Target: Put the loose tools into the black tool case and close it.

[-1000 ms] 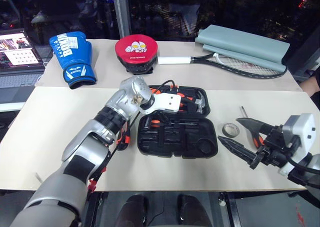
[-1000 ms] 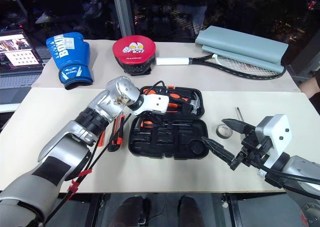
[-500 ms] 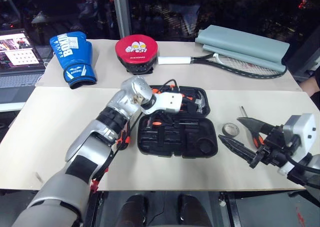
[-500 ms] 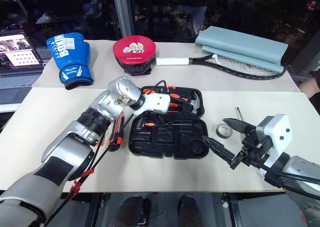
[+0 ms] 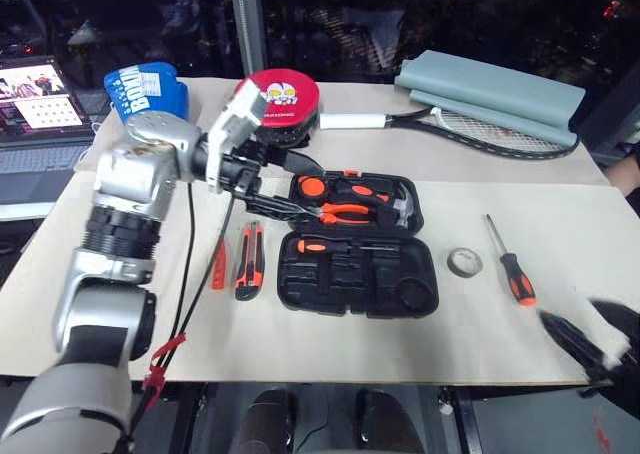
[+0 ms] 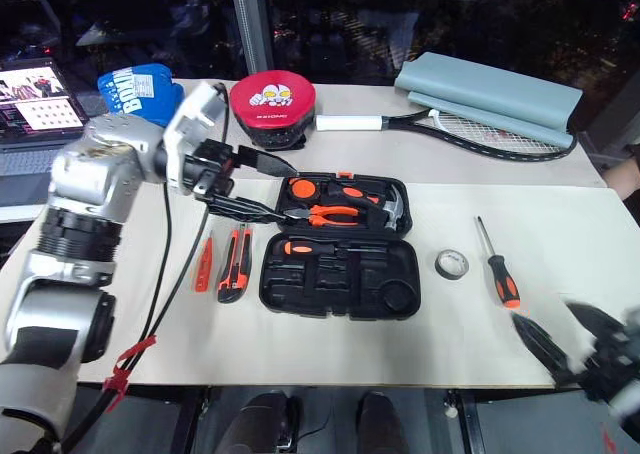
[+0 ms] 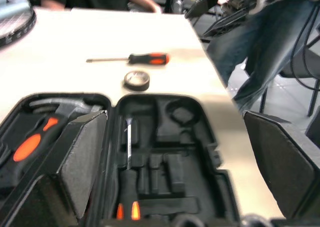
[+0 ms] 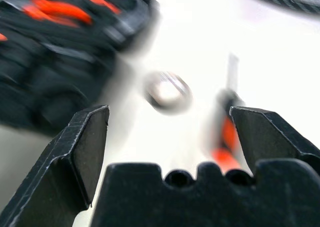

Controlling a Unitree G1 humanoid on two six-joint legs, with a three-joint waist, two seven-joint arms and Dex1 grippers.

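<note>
My right gripper needs to next close on the handle's orange end (image 5: pixel 524 293) (image 8: pixel 226 151) on the loose screwdriver lying next to the small tape roll.
The black tool case (image 5: pixel 357 274) lies open mid-table. One orange-and-black screwdriver (image 5: pixel 330 245) rests in its near half, with pliers and a hammer in the far half. An orange-black utility knife (image 5: pixel 248 261) and a slim orange tester screwdriver (image 5: pixel 218 266) lie on the table left of the case. To its right are a small tape roll (image 5: pixel 463 262) and a second screwdriver (image 5: pixel 510 266). My left gripper (image 6: pixel 288 194) hangs open and empty above the case's far left corner. My right gripper (image 6: pixel 565 332) is open and empty by the front right table edge.
A blue boxing glove (image 5: pixel 145 86), a red punch pad (image 5: pixel 283 99), a racket (image 5: pixel 470 129) and a grey folded mat (image 5: pixel 490 86) lie on the far table. A laptop (image 5: pixel 35 99) stands at the far left. A person's legs (image 7: pixel 270 37) show beyond the table.
My left gripper has drawn back from over the case, up and to the left. My right gripper has swung right toward the front corner, uncovering the screwdriver on the table.
</note>
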